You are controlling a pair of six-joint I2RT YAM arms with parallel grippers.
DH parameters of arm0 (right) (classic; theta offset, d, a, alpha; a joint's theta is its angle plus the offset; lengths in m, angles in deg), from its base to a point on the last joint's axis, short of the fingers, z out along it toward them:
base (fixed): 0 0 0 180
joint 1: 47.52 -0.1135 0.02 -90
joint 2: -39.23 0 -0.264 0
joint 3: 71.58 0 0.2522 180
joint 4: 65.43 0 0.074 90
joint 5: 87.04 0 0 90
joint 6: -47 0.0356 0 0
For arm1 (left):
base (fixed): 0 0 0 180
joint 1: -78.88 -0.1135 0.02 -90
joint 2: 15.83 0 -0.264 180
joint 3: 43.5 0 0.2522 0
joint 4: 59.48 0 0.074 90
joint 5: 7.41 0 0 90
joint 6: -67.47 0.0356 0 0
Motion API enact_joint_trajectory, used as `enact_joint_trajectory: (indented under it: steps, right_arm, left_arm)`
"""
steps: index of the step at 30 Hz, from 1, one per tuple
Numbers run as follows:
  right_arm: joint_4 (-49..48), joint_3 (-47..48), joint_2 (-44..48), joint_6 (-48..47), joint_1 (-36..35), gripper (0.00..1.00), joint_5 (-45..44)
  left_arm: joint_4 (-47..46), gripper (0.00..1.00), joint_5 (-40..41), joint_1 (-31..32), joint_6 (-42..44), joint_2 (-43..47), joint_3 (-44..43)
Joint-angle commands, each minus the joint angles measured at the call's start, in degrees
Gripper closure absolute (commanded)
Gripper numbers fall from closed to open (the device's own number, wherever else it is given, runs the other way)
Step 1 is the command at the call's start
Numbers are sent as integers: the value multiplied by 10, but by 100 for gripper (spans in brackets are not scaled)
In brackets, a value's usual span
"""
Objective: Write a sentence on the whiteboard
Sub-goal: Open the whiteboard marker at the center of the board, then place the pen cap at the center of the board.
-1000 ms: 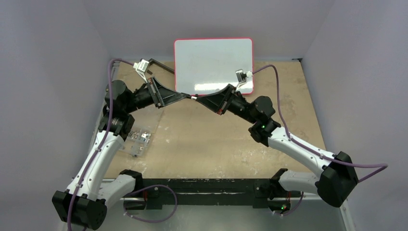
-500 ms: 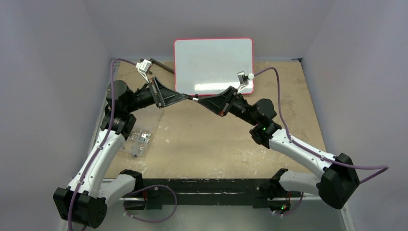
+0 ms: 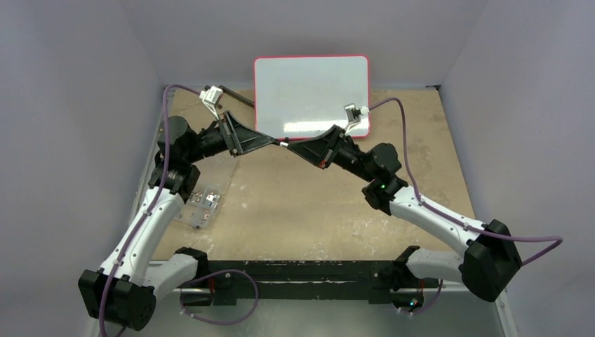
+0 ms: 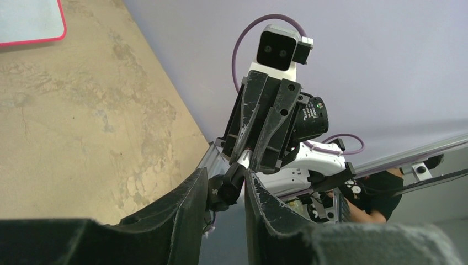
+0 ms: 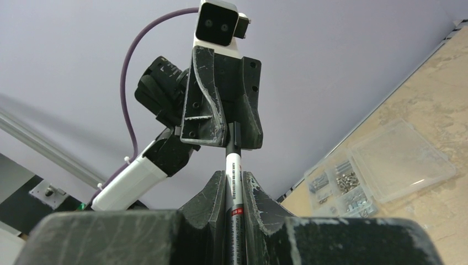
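Observation:
The robot's left gripper should release the black cap on the bare tabletop a bit inward of the screw box (image 3: 276, 206). The cap is now in front of the whiteboard.
The whiteboard (image 3: 311, 91), glossy white with a red rim, stands at the back of the table; its face shows no sentence. One corner of it appears in the left wrist view (image 4: 27, 22). Both arms meet tip to tip in front of the board. My right gripper (image 5: 233, 173) is shut on a white marker (image 5: 236, 196) with printed lettering. The marker's black capped end (image 4: 232, 185) sits between the fingers of my left gripper (image 4: 225, 179), whose jaws are shut on the cap. From above, the marker (image 3: 283, 143) bridges the left gripper (image 3: 275, 142) and the right gripper (image 3: 292, 146).
A clear plastic box of screws (image 3: 200, 203) lies on the tan tabletop by the left arm, also seen in the right wrist view (image 5: 381, 165). A dark angled bar (image 3: 235, 95) sits left of the whiteboard. Purple walls close in the table on three sides.
My left gripper's jaws are shut on the marker's capped end. The right gripper has stayed shut on the marker, and both arms have shifted only slightly.

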Motion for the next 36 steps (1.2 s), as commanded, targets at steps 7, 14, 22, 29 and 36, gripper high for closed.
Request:
enact_joint_trajectory:
  steps: [7,14,22,29,36]
  right_arm:
    - [-45,6,-12,11,1,100,13]
    - [-39,-1,-1,10,3,100,9]
    - [-8,-45,58,-4,37,100,15]
    - [0,-75,89,-9,43,100,23]
    - [182,-56,145,-96,44,100,-40]
  left_arm:
    - [-32,93,18,19,-2,-11,2]
    - [-16,100,36,17,9,-1,4]
    - [1,100,48,-20,-7,7,2]
    - [2,100,55,-22,-20,6,-1]
    - [179,100,104,-28,89,16,-20]
